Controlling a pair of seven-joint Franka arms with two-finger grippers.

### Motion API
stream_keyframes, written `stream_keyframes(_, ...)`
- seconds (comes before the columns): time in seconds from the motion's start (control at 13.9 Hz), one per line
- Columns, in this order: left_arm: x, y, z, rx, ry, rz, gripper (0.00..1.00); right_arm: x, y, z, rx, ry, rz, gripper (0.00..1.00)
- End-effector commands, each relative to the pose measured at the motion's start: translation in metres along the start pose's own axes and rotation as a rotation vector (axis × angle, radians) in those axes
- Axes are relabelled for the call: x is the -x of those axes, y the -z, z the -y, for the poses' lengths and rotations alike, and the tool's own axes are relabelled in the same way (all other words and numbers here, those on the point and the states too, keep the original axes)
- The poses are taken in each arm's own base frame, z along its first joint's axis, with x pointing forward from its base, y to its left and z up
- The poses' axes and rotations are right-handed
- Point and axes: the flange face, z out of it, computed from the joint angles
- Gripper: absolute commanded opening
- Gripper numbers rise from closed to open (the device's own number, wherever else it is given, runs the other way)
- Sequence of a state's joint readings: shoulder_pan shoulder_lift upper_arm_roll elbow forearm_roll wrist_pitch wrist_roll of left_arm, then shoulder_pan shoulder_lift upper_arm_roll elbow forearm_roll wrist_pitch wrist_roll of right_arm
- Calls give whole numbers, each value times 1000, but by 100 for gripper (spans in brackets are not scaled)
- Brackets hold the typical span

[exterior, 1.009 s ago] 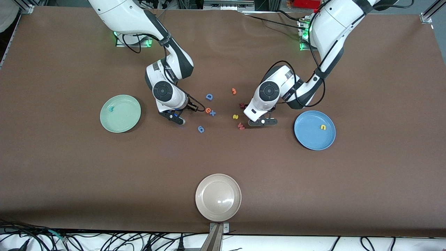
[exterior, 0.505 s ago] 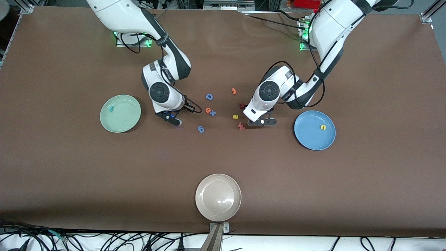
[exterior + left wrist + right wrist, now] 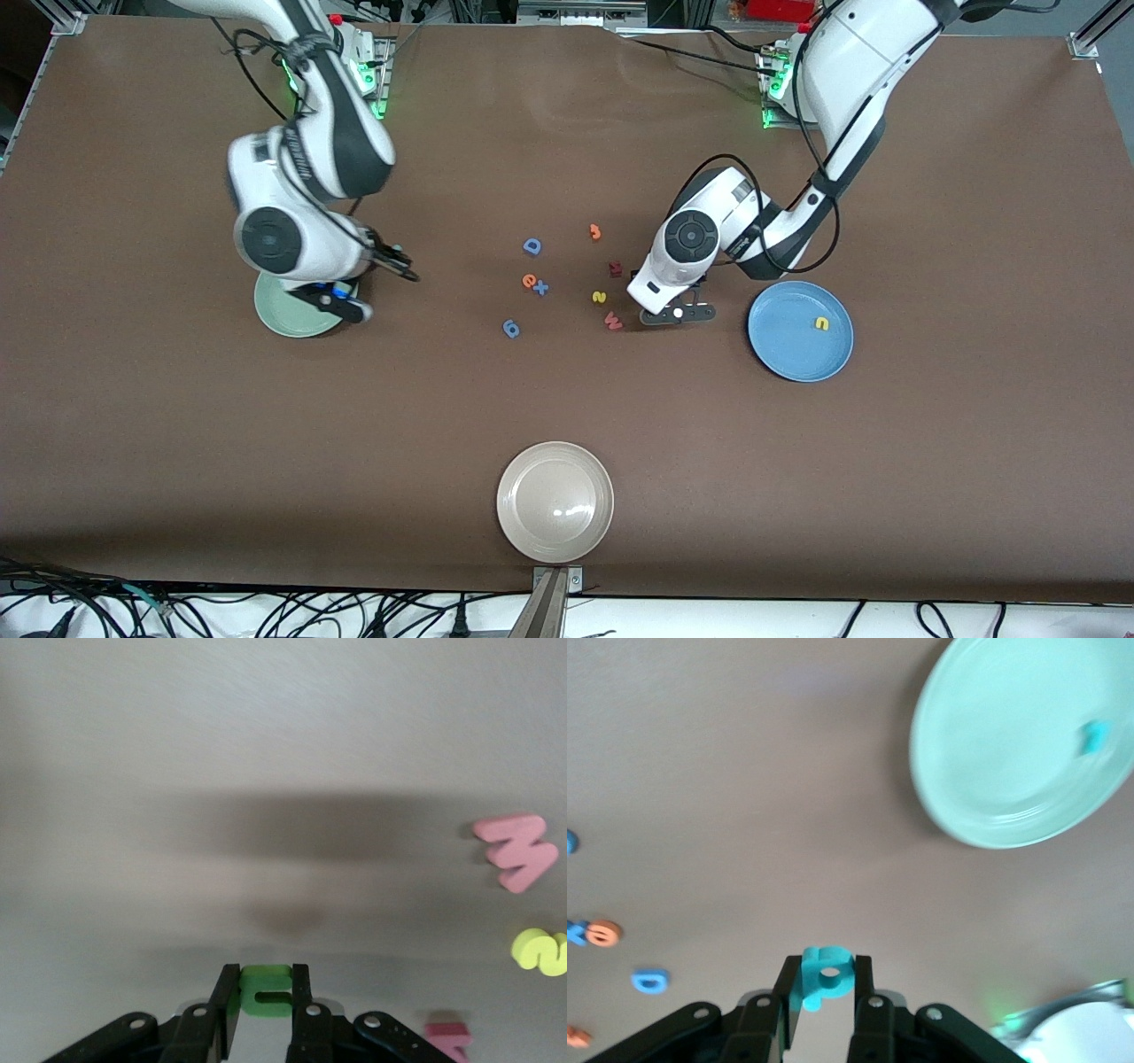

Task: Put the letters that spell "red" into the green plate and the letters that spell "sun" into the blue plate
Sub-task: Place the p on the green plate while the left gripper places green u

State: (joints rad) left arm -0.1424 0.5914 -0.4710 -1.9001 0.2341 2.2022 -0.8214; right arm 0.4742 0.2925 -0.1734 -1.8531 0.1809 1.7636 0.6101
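Observation:
Next, my left gripper lets go of the green "n"/"u" letter inside the blue plate's rim (image 3: pixel 781 307) facing the loose letters.
My right gripper (image 3: pixel 341 306) is over the table, short of the green plate (image 3: pixel 276 317), shut on the teal "d" letter (image 3: pixel 815 961). A teal "r" (image 3: pixel 1096 735) lies in that plate (image 3: pixel 1010 771). My left gripper (image 3: pixel 678 313) is low over the table beside the red "w" (image 3: pixel 612 320), shut on the green "n"/"u" letter (image 3: pixel 266 990). The blue plate (image 3: pixel 784 346) holds a yellow "n"/"u" letter (image 3: pixel 822 323). The orange "e" (image 3: pixel 528 282) and the yellow "s" (image 3: pixel 599 297) lie on the table between the arms.
A blue plus (image 3: pixel 541 288), a blue "D" (image 3: pixel 532 245), a blue "9" shape (image 3: pixel 511 329), an orange hook piece (image 3: pixel 595 232) and a dark red piece (image 3: pixel 615 268) lie mid-table. A beige plate (image 3: pixel 555 501) sits near the front edge.
The right arm swung from beside the orange "e" to just short of the green plate, carrying the teal letter. The left gripper shut on the green letter and shifted slightly toward the blue plate.

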Motion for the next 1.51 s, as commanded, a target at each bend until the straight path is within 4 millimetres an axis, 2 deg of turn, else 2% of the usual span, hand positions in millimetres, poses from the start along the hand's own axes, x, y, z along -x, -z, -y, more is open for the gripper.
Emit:
stream_keyframes(0.0,-9,40,37,-63,-62,-28,12,-22,10,-51,8,87,28,1)
stream_keyframes(0.07,-17,47,55,-73,-86,-15,13,-35,10,-74,3,107,31,1)
stream_keyframes(0.14,-23,55,71,-80,-112,-9,13,-45,5,-87,2,138,34,1)
stream_keyframes(0.29,-36,57,106,-95,-192,31,14,-68,-16,-118,2,173,29,1)
stream_keyframes(0.43,-56,56,151,-75,-248,51,16,-79,-54,-132,4,205,11,1)
stream_keyframes(0.58,-69,49,182,-55,-293,68,18,-82,-90,-139,13,203,-12,1)
stream_keyframes(0.79,-73,39,187,-48,-297,79,18,-92,-130,-144,36,248,-52,1)
stream_keyframes(0.87,-73,38,188,-47,-295,82,24,-95,-139,-145,41,257,-65,1)
stream_keyframes(0.94,-73,37,189,-46,-294,85,53,-97,-145,-145,46,266,-71,1)
stream_keyframes(1.01,-73,36,189,-45,-292,87,72,-99,-149,-145,50,265,-73,2)
stream_keyframes(1.08,-75,35,194,-42,-285,90,100,-99,-151,-146,51,263,-72,2)
stream_keyframes(1.15,-75,35,194,-42,-284,90,100,-99,-152,-146,53,264,-71,4)
stream_keyframes(1.23,-75,34,194,-41,-283,92,100,-100,-154,-146,54,263,-70,14)
stream_keyframes(1.37,-74,35,192,-31,-279,94,100,-99,-153,-146,53,262,-70,79)
stream_keyframes(1.44,-74,37,189,-27,-271,91,100,-99,-152,-146,52,262,-69,89)
